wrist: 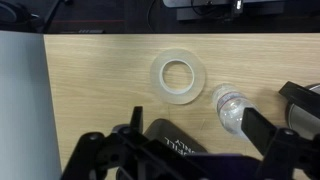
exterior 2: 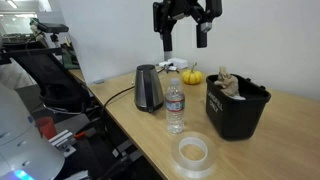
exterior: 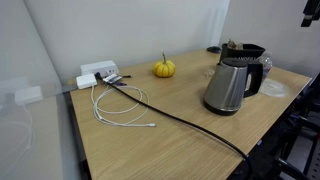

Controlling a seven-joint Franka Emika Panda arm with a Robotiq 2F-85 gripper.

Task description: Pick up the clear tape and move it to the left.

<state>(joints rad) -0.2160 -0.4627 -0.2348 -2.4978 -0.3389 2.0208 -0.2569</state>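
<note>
The robot's gripper should next move to the clear tape's side (exterior: 284, 86) (wrist: 158, 76) farthest from the kettle and shut there.
The clear tape (exterior 2: 192, 152) is a wide translucent ring lying flat on the wooden table near its front edge. In the wrist view it lies (wrist: 178, 77) straight ahead, beyond my fingers. In an exterior view it shows faintly to the right of the kettle (exterior: 275, 88). My gripper (exterior 2: 184, 42) is open and empty. It hangs high above the table, over the area between the kettle and the black bin. In the wrist view my fingers (wrist: 197, 125) stand wide apart, well above the tape.
A steel kettle (exterior 2: 149, 88), a clear water bottle (exterior 2: 175, 105) and a black bin (exterior 2: 236, 110) stand around the tape. The bottle (wrist: 230, 105) is close behind the tape. A small yellow pumpkin (exterior: 164, 68), a coiled white cable (exterior: 118, 105) and a black cord (exterior: 190, 125) lie farther off.
</note>
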